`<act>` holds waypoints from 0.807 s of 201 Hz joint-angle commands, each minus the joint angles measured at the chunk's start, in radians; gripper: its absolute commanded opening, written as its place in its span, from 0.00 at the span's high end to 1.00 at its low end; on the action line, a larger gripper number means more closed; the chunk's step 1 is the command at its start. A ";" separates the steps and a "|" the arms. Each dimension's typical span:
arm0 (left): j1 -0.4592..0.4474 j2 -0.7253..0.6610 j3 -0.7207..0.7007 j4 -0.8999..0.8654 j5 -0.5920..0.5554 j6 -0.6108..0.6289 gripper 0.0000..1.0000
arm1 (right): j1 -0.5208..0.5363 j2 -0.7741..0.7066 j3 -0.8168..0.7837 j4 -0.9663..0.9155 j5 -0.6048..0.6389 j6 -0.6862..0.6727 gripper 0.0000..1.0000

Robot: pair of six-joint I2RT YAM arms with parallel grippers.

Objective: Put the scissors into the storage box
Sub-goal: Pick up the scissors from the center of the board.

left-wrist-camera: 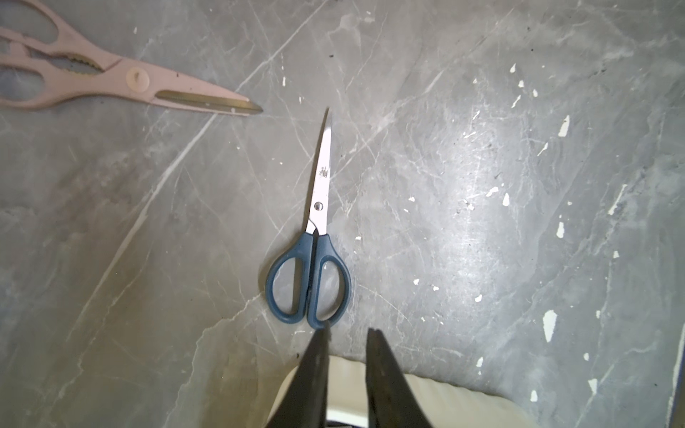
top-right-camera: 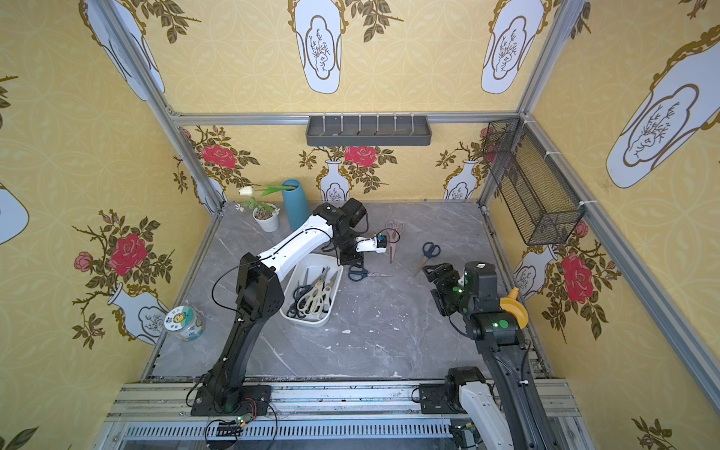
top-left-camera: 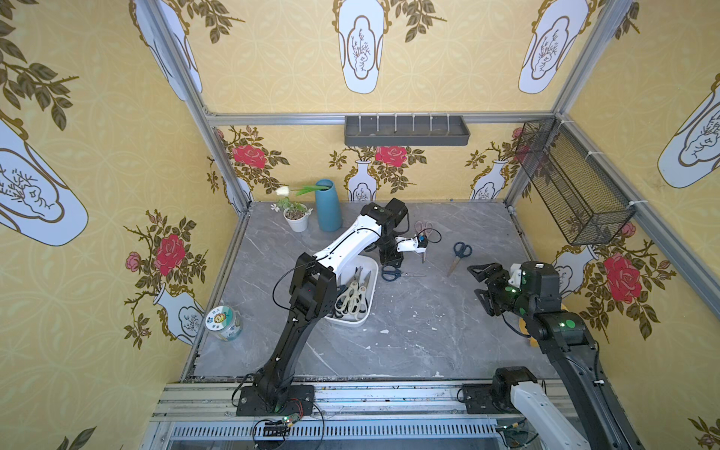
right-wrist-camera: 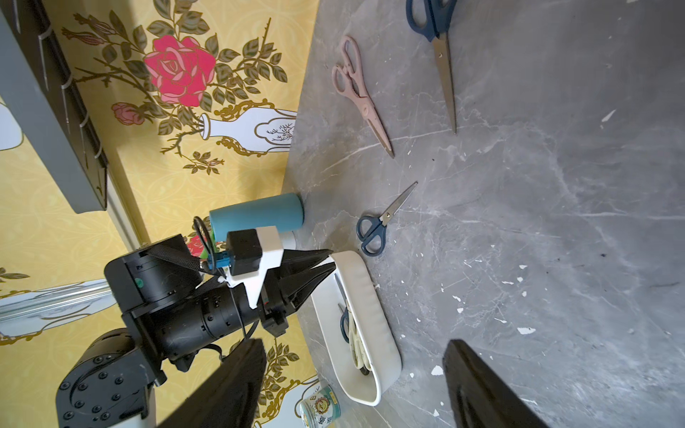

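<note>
The fingers of my left gripper are almost shut short of the navy scissors' handles, so next I open them and reach forward to pinch both handles' inner sides [left-wrist-camera: 311, 281].
The white storage box [top-left-camera: 352, 322] [top-right-camera: 307, 321] sits left of centre with several scissors inside, a cream pair [top-left-camera: 352, 298] on top. Three scissors lie on the grey table: a small navy pair [top-left-camera: 393, 274] [left-wrist-camera: 311, 274] just right of the box, near its far corner, a pale pink pair [top-right-camera: 393, 233] [left-wrist-camera: 111, 74], and a larger blue pair [top-left-camera: 461, 253] [right-wrist-camera: 437, 44]. My left gripper [top-left-camera: 389, 263] [left-wrist-camera: 346, 331] hangs over the box's right rim, near the far corner, its jaws a little apart with nothing between them, their tips just short of the navy handles. My right gripper [top-left-camera: 473, 280] [right-wrist-camera: 354, 342] is wide open and empty, near the blue pair's tip.
A teal vase [top-left-camera: 327, 206] and a white flower pot [top-left-camera: 297, 220] stand at the back left. A printed tin [top-left-camera: 224, 323] is at the left edge. A dark grey tray [top-left-camera: 405, 132] and a black wire basket [top-left-camera: 572, 183] hang on the walls.
</note>
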 commanded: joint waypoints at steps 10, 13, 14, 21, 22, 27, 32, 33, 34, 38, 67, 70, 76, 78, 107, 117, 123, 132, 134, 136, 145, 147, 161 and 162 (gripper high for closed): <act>0.015 0.065 0.051 -0.120 -0.020 0.003 0.68 | 0.006 0.005 -0.019 0.108 -0.019 0.016 0.19; 0.015 0.073 0.059 -0.124 -0.023 0.000 0.67 | 0.008 0.006 -0.019 0.110 -0.019 0.018 0.19; 0.016 0.076 0.061 -0.125 -0.024 -0.002 0.66 | 0.008 0.006 -0.019 0.111 -0.019 0.018 0.19; 0.016 0.092 0.074 -0.129 -0.031 -0.005 0.65 | 0.011 0.004 -0.022 0.113 -0.014 0.022 0.19; 0.016 0.095 0.075 -0.128 -0.032 -0.007 0.65 | 0.013 0.004 -0.022 0.113 -0.014 0.023 0.19; 0.016 0.103 0.080 -0.119 -0.038 -0.014 0.64 | 0.018 0.003 -0.023 0.112 -0.011 0.024 0.19; 0.016 0.109 0.082 -0.105 -0.041 -0.023 0.63 | 0.020 0.001 -0.021 0.112 -0.009 0.025 0.19; 0.016 0.110 0.082 -0.102 -0.042 -0.024 0.63 | 0.020 0.001 -0.021 0.112 -0.009 0.025 0.19; 0.017 0.111 0.082 -0.098 -0.041 -0.026 0.63 | 0.020 0.001 -0.020 0.111 -0.009 0.025 0.19; 0.017 0.115 0.083 -0.085 -0.043 -0.029 0.63 | 0.021 -0.001 -0.020 0.109 -0.007 0.026 0.19; 0.016 0.149 0.084 -0.016 -0.056 -0.034 0.64 | 0.030 -0.006 -0.021 0.099 -0.003 0.040 0.19; 0.016 0.152 0.085 -0.013 -0.056 -0.032 0.64 | 0.029 -0.007 -0.020 0.099 -0.003 0.041 0.19; 0.016 0.160 0.084 -0.012 -0.060 -0.025 0.64 | 0.034 -0.009 -0.021 0.098 -0.001 0.045 0.19; 0.016 0.163 0.085 -0.011 -0.061 -0.023 0.64 | 0.035 -0.010 -0.021 0.098 0.000 0.046 0.19; 0.016 0.195 0.077 -0.001 -0.075 0.009 0.64 | 0.053 -0.022 -0.014 0.081 0.023 0.057 0.19; 0.016 0.197 0.064 0.015 -0.086 0.019 0.63 | 0.058 -0.024 -0.013 0.077 0.029 0.060 0.19; 0.016 0.200 0.057 0.021 -0.090 0.025 0.63 | 0.061 -0.025 -0.013 0.076 0.032 0.062 0.19; 0.016 0.206 0.053 0.030 -0.100 0.033 0.62 | 0.066 -0.025 -0.015 0.077 0.037 0.067 0.18; 0.016 0.208 0.054 0.030 -0.102 0.034 0.62 | 0.067 -0.025 -0.016 0.076 0.039 0.067 0.19; 0.016 0.210 0.054 0.031 -0.102 0.036 0.62 | 0.068 -0.025 -0.016 0.078 0.041 0.069 0.18; 0.016 0.216 0.052 0.035 -0.107 0.041 0.62 | 0.074 -0.025 -0.018 0.082 0.048 0.073 0.19; 0.016 0.218 0.051 0.036 -0.106 0.042 0.62 | 0.075 -0.025 -0.017 0.083 0.049 0.074 0.19; 0.016 0.221 0.038 0.044 -0.110 0.050 0.62 | 0.086 -0.022 -0.022 0.092 0.058 0.081 0.19; 0.016 0.221 0.036 0.046 -0.110 0.050 0.62 | 0.087 -0.021 -0.022 0.092 0.059 0.081 0.19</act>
